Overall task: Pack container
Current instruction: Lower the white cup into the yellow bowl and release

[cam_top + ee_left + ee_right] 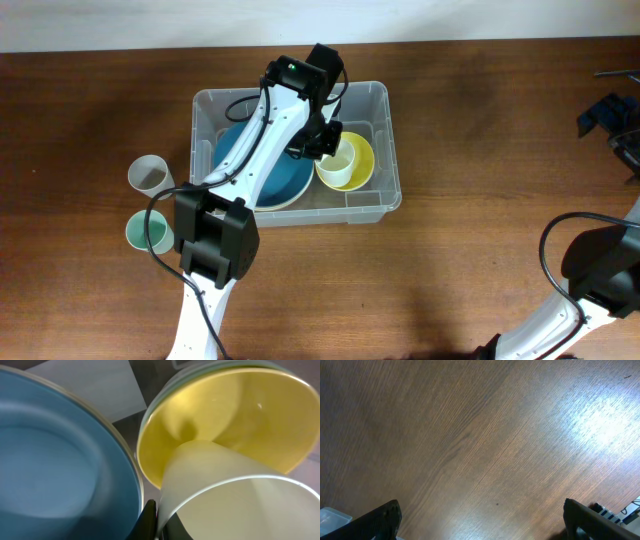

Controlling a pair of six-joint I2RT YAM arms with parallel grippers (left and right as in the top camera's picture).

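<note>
I will set the cream cup between the blue plate and the container's near corner point(343, 171) with my left gripper.
The clear plastic container point(372, 212) stands at the table's middle. Inside it lie a blue plate point(272, 178) on the left and a yellow bowl point(362, 170) on the right. My left gripper point(326, 142) reaches into the container and is shut on the rim wall of a pale cream cup point(340, 160), which sits in the yellow bowl. In the left wrist view the fingers point(158, 521) pinch the cup point(235, 505), with the yellow bowl point(240, 415) behind and the blue plate point(55, 460) to the left. My right gripper point(482, 525) is open and empty over bare wood.
A grey cup point(150, 175) and a green cup point(148, 232) stand on the table left of the container. The container's white label point(90, 385) shows on its base. My right arm point(615, 125) is at the far right edge.
</note>
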